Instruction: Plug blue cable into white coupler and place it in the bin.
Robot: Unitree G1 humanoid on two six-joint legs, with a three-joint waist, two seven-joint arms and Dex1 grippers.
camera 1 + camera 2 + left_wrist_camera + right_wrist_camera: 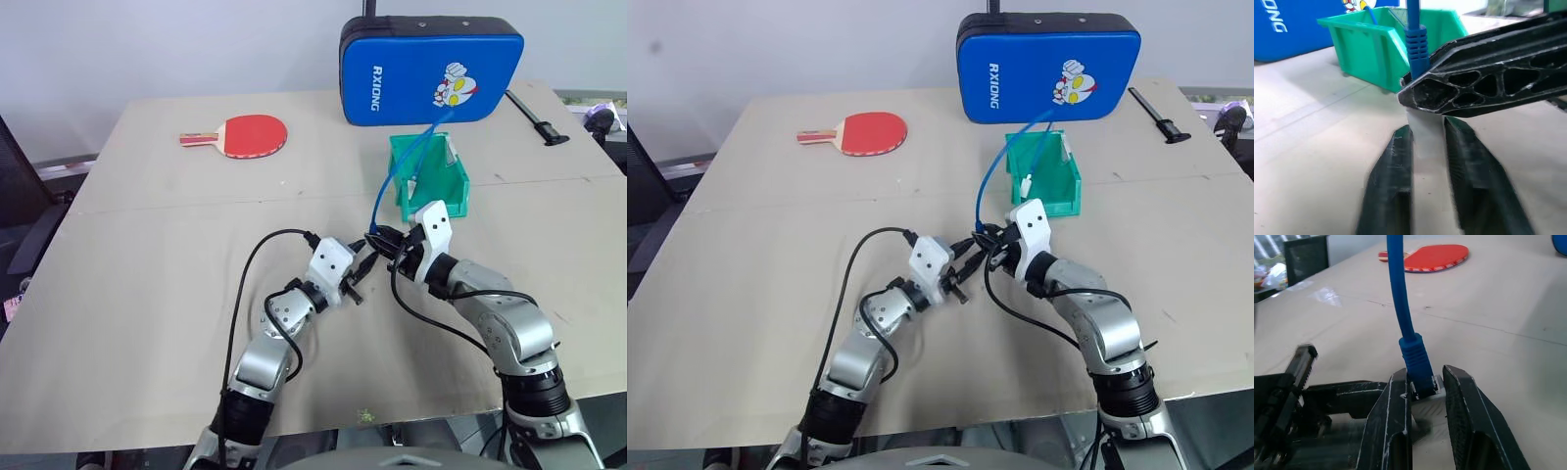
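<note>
I should use my right gripper to let go of the white coupler, now held in front of the bin, along with its blue cable, on the front bottom of the teal bin (pixel 431 186).
The blue cable (pixel 390 186) rises from between my two grippers and arcs back over the teal bin (pixel 457 192). Its blue plug boot (pixel 1415 360) sits in the white coupler (pixel 1427 400), above the table. In the right wrist view my right gripper (pixel 1425 378) (pixel 384 241) is shut on the coupler's sides; from the head it shows in front of the bin. My left gripper (pixel 360 278) faces it from the left. Its fingers (pixel 1391 166) are parted, one on each side of the coupler (pixel 1425 134).
A red table tennis paddle (pixel 251 134) lies at the back left. A big blue padded case (pixel 431 69) stands behind the bin, with a black tool (pixel 535 119) to its right. Black wires loop off both wrists over the beige table (pixel 147 294).
</note>
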